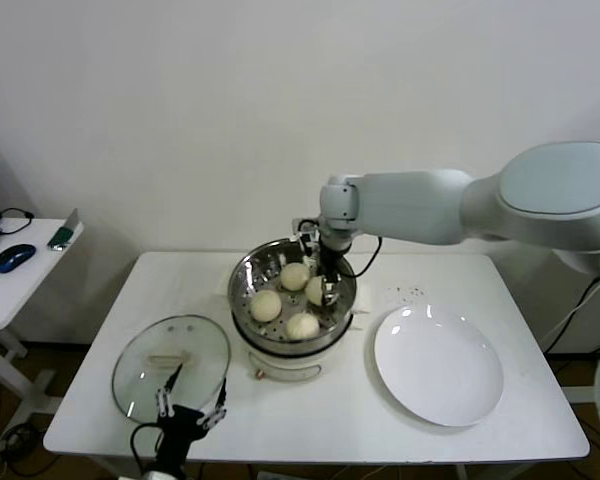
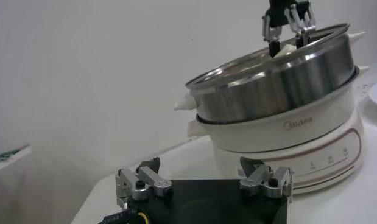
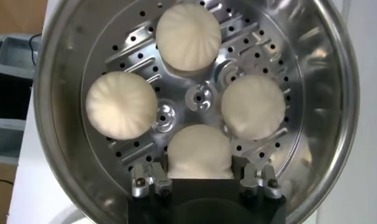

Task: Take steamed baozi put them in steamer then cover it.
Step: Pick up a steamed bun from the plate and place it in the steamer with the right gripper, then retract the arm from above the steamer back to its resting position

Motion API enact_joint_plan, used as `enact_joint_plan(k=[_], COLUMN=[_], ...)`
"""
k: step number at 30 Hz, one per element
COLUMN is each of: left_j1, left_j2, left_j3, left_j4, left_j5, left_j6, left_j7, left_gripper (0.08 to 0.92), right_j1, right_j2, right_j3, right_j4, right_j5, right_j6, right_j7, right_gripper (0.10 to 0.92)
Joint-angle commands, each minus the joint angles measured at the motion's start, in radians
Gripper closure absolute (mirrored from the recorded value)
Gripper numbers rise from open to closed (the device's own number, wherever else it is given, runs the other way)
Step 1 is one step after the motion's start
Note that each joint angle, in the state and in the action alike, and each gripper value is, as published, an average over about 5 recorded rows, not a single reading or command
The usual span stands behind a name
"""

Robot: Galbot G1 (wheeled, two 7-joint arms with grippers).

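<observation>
I should next move my left gripper to the glass lid's handle [image 1: 168,358] and close it there, because the steamer needs its cover.
The steamer [image 1: 242,275] is a shiny steel pot on a cream-white base at the table's middle; it also shows in the left wrist view [image 2: 279,79]. Three baozi [image 3: 188,36] [image 3: 121,105] [image 3: 256,106] lie loose on its perforated floor [image 3: 200,97]. My right gripper [image 1: 325,290] reaches down inside the pot and its fingers press the sides of a fourth baozi [image 3: 199,152], which rests on the floor. My left gripper [image 1: 192,408] is open and empty at the table's front edge, beside the glass lid [image 1: 170,365].
A flat white plate [image 1: 438,365] with nothing on it lies right of the steamer. A side table with a mouse [image 1: 14,257] stands at the far left. A wall is close behind the table.
</observation>
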Motion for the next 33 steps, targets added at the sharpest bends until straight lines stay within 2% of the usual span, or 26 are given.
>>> enact_joint_plan(k=[1,7,14,20,23,28,33], left_j1=[-0.006,-0.005,-0.004,-0.009,-0.013,-0.017,-0.021], left_j2=[0.0,0.002,0.006,0.012,0.013,0.014,0.01], left_j3=[0.002,0.0,-0.004,-0.006,-0.009,-0.013,-0.031], left_j4=[0.008,0.005,0.004,0.007,0.01,-0.004,-0.013], left_j5=[0.001,0.0,-0.001,0.0,0.0,0.009,0.021], left_j6=[0.002,0.003,0.003,0.005,0.007,0.012,0.009], left_j7=[0.0,0.0,-0.001,-0.002,-0.004,-0.019,-0.037], left_gripper=[0.177,0.177,0.177,0.177,0.177,0.177,0.177], right_j1=[-0.027,-0.012,0.054,0.108,0.117,0.079,-0.074], right_j2=[0.012,-0.009,-0.094,-0.258,-0.363,-0.534,-0.715], right_j3=[-0.004,0.014,0.057,0.139,0.168,0.212,0.366], right_j4=[-0.009,0.005,0.05,0.118,0.166,0.293,0.383], right_j5=[-0.025,-0.018,-0.005,-0.01,-0.015,-0.016,-0.037], right_j6=[-0.006,-0.006,0.011,0.066,0.137,0.248,0.312], right_j7=[0.01,0.01,0.008,0.05,0.148,0.42,0.567], right_gripper=[0.325,0.214,0.203,0.202,0.203,0.203,0.203])
